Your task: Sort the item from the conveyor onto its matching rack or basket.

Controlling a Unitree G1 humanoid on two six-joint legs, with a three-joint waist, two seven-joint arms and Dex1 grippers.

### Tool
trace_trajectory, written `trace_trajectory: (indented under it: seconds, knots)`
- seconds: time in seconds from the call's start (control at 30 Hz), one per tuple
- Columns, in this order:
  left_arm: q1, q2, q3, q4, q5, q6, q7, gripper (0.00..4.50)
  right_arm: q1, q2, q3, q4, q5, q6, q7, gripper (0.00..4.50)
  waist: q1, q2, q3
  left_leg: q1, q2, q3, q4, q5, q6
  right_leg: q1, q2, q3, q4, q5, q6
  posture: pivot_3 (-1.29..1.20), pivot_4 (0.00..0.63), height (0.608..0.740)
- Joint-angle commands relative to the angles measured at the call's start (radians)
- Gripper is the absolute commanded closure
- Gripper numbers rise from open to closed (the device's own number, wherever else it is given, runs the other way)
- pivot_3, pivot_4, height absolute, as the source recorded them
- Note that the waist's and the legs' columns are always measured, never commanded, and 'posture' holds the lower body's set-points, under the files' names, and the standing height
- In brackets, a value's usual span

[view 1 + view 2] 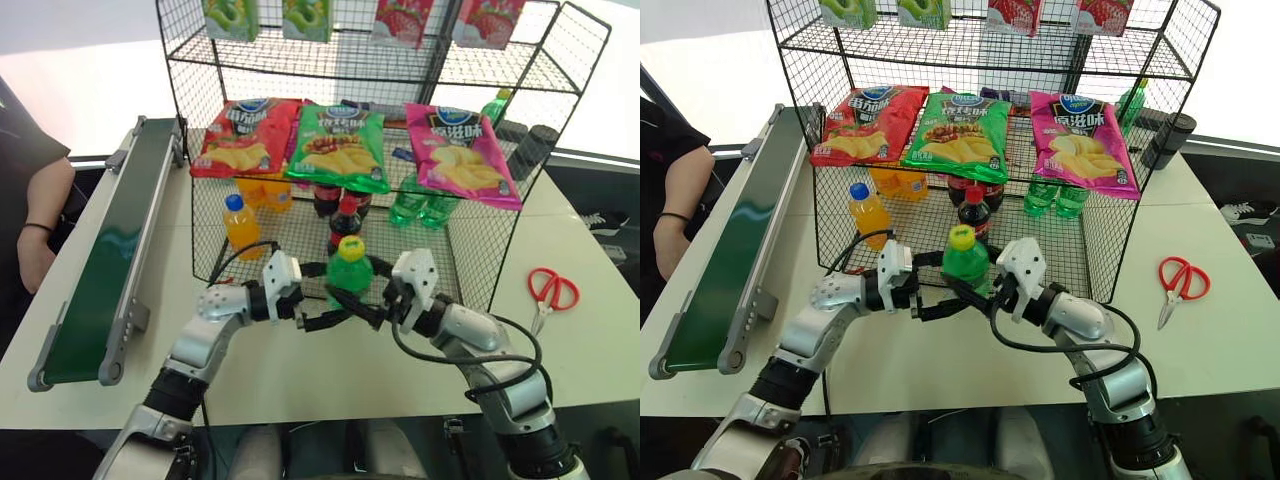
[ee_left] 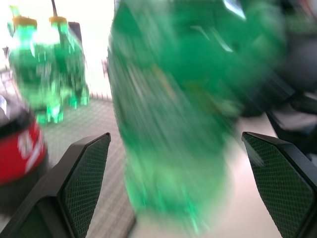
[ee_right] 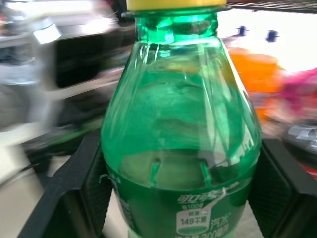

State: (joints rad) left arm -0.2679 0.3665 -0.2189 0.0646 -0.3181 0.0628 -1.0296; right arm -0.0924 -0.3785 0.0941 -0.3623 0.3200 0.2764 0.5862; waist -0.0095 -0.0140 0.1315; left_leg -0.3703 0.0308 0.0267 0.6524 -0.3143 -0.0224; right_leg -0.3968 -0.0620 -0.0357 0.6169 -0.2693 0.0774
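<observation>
I should use my right gripper to place the green bottle on the rack's bottom level (image 1: pixel 420 268), in front of the other green bottles. The bottle now stands between my two grippers.
The item, a small green bottle (image 1: pixel 350 268) with a yellow-green cap, is held upright in the air between my two grippers, just in front of the black wire rack (image 1: pixel 470 250). My right gripper (image 1: pixel 366 302) is shut on the bottle's body, and in the right wrist view its fingers (image 3: pixel 89 188) press against the bottle (image 3: pixel 181 148). My left gripper (image 1: pixel 322 296) is open, with its fingers (image 2: pixel 84 183) standing wide on either side of the bottle (image 2: pixel 173 124) and not touching it. The conveyor (image 1: pixel 110 250) runs along the table's left side with nothing on its belt.
On the rack's bottom tier stand an orange-drink bottle (image 1: pixel 241 225), a cola bottle (image 1: pixel 345 222) and green bottles (image 1: pixel 420 205), with chip bags (image 1: pixel 340 145) hung above. Red scissors (image 1: pixel 550 292) lie on the table at the right. A person's arm (image 1: pixel 40 220) rests left of the conveyor.
</observation>
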Motion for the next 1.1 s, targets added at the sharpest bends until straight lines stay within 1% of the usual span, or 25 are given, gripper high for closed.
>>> trace_trajectory:
  seconds: [0.03, 0.13, 0.23, 0.37, 0.5, 0.67, 0.87, 0.93, 0.97, 1.1]
  knots:
    - [0.035, 0.017, 0.024, -0.047, 0.005, 0.001, 0.024, 0.00, -0.022, -0.005, -0.093, 0.036, -0.065, -0.083, -0.082, 1.48, 0.003, 0.000, 0.000, 0.000, 0.000, 0.000, 0.000, 0.000, 0.000, 0.000, 0.000, 0.000, 0.000, 0.000, 0.000, 0.00, 0.150, 0.740]
    - [0.061, 0.019, 0.039, -0.070, -0.001, -0.007, 0.050, 0.00, -0.019, 0.009, -0.141, 0.108, -0.107, -0.122, -0.150, 1.48, 0.008, 0.000, 0.000, 0.000, 0.000, 0.000, 0.000, 0.000, 0.000, 0.000, -0.001, 0.000, 0.000, 0.000, 0.000, 0.00, 0.150, 0.740]
    - [0.072, 0.010, 0.050, -0.092, -0.013, -0.009, 0.072, 0.00, -0.022, 0.031, -0.163, 0.184, -0.145, -0.173, -0.205, 1.48, 0.015, 0.001, 0.000, 0.000, 0.000, 0.000, 0.000, 0.000, 0.000, 0.000, -0.001, 0.001, 0.000, 0.000, 0.000, 0.00, 0.150, 0.740]
    - [0.085, 0.005, 0.059, -0.149, -0.024, 0.006, 0.095, 0.00, -0.071, 0.101, -0.210, 0.331, -0.169, -0.269, -0.315, 1.48, 0.013, 0.002, 0.000, 0.000, 0.000, 0.001, 0.000, 0.000, 0.000, 0.000, 0.000, 0.001, 0.000, 0.000, 0.000, 0.00, 0.150, 0.740]
    - [0.090, 0.011, 0.065, -0.180, -0.029, 0.019, 0.103, 0.00, -0.137, 0.131, -0.227, 0.491, -0.197, -0.358, -0.368, 1.48, 0.013, 0.005, 0.001, 0.001, 0.000, 0.002, 0.000, 0.000, 0.000, 0.000, 0.000, 0.002, 0.001, 0.000, 0.000, 0.00, 0.150, 0.740]
    - [0.082, 0.018, 0.069, -0.192, -0.029, 0.025, 0.111, 0.00, -0.213, 0.153, -0.245, 0.637, -0.189, -0.416, -0.397, 1.48, 0.012, 0.005, 0.001, 0.001, 0.000, 0.002, 0.000, 0.000, 0.000, 0.000, 0.000, 0.002, 0.001, 0.000, 0.000, 0.00, 0.150, 0.740]
    - [0.082, 0.025, 0.069, -0.200, -0.030, 0.028, 0.116, 0.00, -0.234, 0.165, -0.261, 0.681, -0.153, -0.414, -0.376, 1.48, 0.011, 0.005, 0.001, 0.001, 0.001, 0.002, 0.000, 0.000, 0.000, 0.000, 0.000, 0.002, 0.001, 0.000, 0.000, 0.00, 0.150, 0.740]
    - [0.083, 0.024, 0.068, -0.203, -0.030, 0.029, 0.118, 0.00, -0.227, 0.168, -0.263, 0.672, -0.142, -0.410, -0.367, 0.44, 0.010, 0.005, 0.001, 0.001, 0.001, 0.002, 0.000, 0.000, 0.000, 0.000, 0.000, 0.002, 0.002, 0.000, 0.000, 0.00, 0.150, 0.740]
    - [0.082, 0.023, 0.066, -0.203, -0.030, 0.029, 0.119, 0.00, -0.222, 0.168, -0.263, 0.665, -0.140, -0.408, -0.367, 0.02, 0.010, 0.005, 0.001, 0.001, 0.001, 0.002, 0.000, 0.000, 0.000, 0.000, 0.000, 0.002, 0.002, 0.000, 0.000, 0.00, 0.150, 0.740]
    - [0.077, 0.019, 0.062, -0.199, -0.031, 0.033, 0.119, 0.00, -0.187, 0.157, -0.252, 0.615, -0.163, -0.402, -0.384, 0.02, 0.007, 0.005, 0.001, 0.001, 0.001, 0.002, 0.000, 0.000, 0.000, 0.000, -0.001, 0.002, 0.002, 0.000, 0.000, 0.00, 0.150, 0.740]
